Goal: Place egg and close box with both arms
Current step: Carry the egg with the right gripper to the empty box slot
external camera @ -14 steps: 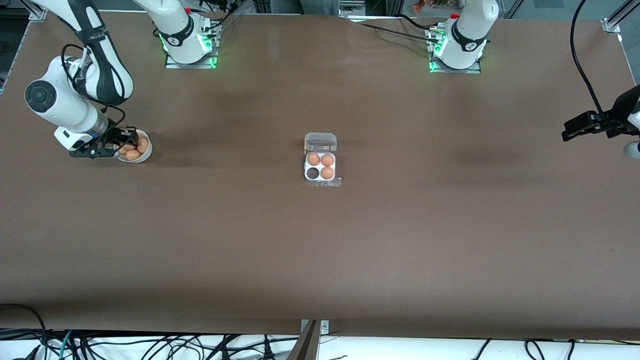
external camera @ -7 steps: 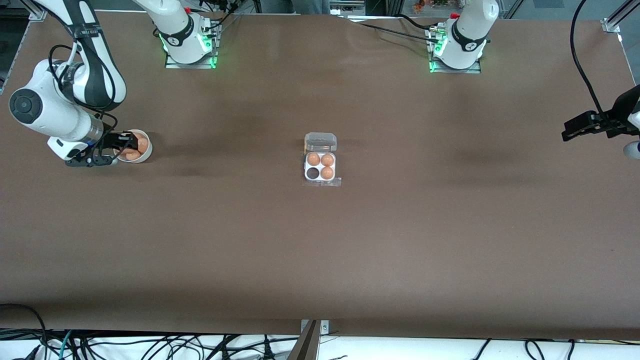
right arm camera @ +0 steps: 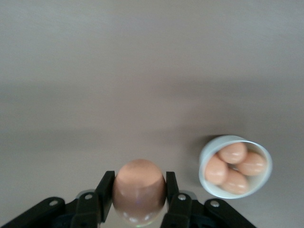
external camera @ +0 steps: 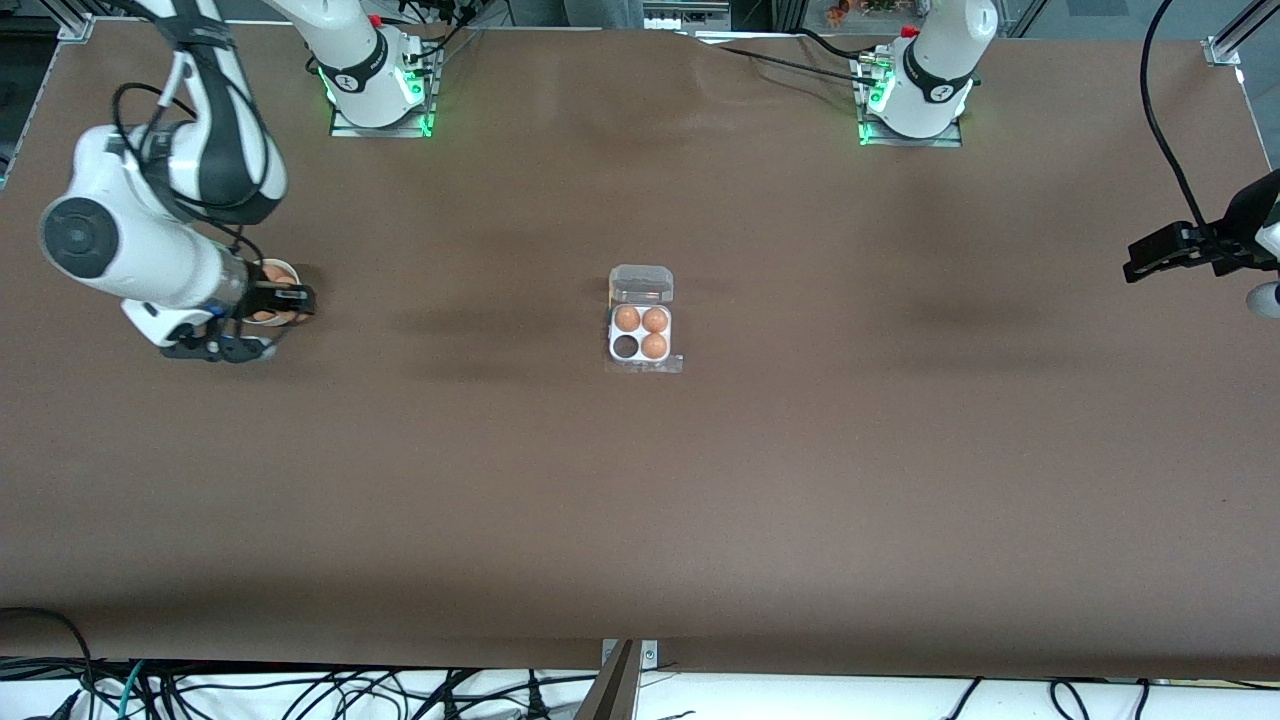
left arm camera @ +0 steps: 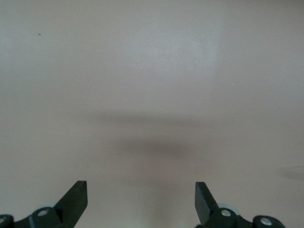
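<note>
The robot's right gripper should release the brown egg, now lifted above the white bowl, in the empty cup of the white box (external camera: 625, 347).
The box (external camera: 641, 336) is a small white four-cup carton in the middle of the table, its clear lid (external camera: 641, 284) open. It holds three brown eggs, and the cup nearest the front camera toward the right arm's end is empty. My right gripper (external camera: 282, 303) is shut on a brown egg (right arm camera: 139, 189), lifted above the round white bowl (right arm camera: 236, 166) at the right arm's end. The bowl holds several brown eggs. My left gripper (left arm camera: 141, 202) is open and empty, waiting over bare table at the left arm's end (external camera: 1165, 252).
The brown tabletop (external camera: 640, 500) stretches wide around the carton. The arm bases (external camera: 378, 80) stand along the edge farthest from the front camera. Cables hang below the table edge nearest the front camera.
My right gripper has risen out of the bowl with an egg between its fingers. The left arm has not moved.
</note>
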Robot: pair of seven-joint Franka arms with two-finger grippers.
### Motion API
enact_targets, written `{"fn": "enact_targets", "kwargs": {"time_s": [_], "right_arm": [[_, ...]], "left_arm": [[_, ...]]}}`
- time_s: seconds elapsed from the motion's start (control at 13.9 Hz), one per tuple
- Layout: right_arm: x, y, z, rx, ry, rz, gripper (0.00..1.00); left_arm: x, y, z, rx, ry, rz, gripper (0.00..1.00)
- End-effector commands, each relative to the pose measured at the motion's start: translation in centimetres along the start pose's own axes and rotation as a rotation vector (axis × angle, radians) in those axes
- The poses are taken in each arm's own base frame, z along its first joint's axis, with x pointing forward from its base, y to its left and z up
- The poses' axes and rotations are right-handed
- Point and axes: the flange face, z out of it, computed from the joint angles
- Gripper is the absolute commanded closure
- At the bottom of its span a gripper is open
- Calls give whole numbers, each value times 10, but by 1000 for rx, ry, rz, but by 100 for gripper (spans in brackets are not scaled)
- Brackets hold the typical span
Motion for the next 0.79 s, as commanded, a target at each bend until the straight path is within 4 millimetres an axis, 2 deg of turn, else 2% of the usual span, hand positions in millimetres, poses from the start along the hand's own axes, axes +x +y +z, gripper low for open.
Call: {"fn": "enact_targets", "kwargs": {"time_s": [0.0,0.07,0.22,0.51,0.72], "right_arm": [[17,-69,3,-24,-5,58,64],[18,-97,1,-29,9,82,64],[17,-158,9,-32,15,145,64],[13,-275,29,8,21,307,64],[3,-353,47,25,35,399,63]], "left_arm": [[4,1,-7,29,10,9,0],[4,1,-8,29,11,7,0],[4,1,-7,29,10,9,0],[4,3,-7,28,10,8,0],[4,7,-7,30,10,15,0]]}}
